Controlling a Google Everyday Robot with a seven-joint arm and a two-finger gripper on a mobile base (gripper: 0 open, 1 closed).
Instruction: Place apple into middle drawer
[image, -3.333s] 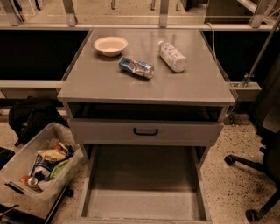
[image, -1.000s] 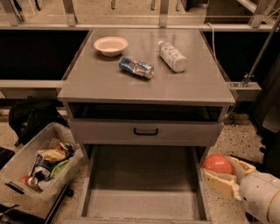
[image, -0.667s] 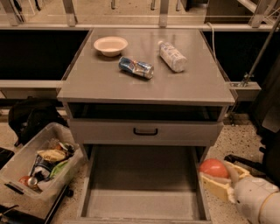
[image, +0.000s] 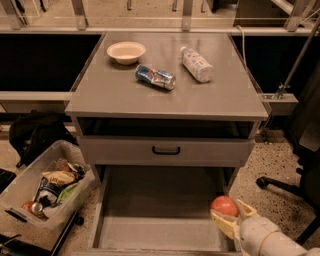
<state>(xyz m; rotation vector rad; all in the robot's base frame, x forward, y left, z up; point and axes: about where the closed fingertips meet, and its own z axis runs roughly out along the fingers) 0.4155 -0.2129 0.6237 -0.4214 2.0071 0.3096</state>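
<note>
Next, I let go of the apple on the middle drawer's grey bottom, near the front (image: 181, 219), toward the side where my arm is. The apple is held over that open drawer now.
The red apple (image: 223, 205) sits between the pale fingers (image: 223, 225) of my gripper (image: 231, 214) at the lower right. The gripper is shut on the apple and holds it over the right side of the open middle drawer (image: 150, 202), just inside its right wall. The drawer is a grey metal tray with a broad flat floor, pulled out toward me below the closed drawer front with a black handle (image: 166, 150). My white arm (image: 270, 240) comes in from the bottom right corner.
On the cabinet top (image: 165, 97) stand a white bowl (image: 126, 52), a lying blue can (image: 155, 77) and a lying plastic bottle (image: 196, 63). A clear bin of snacks (image: 45, 185) sits left of the drawer. An office chair base (image: 287, 186) is at right.
My arm came into view from the right with the apple in the gripper. It has moved left and is now over the right edge of the open drawer.
</note>
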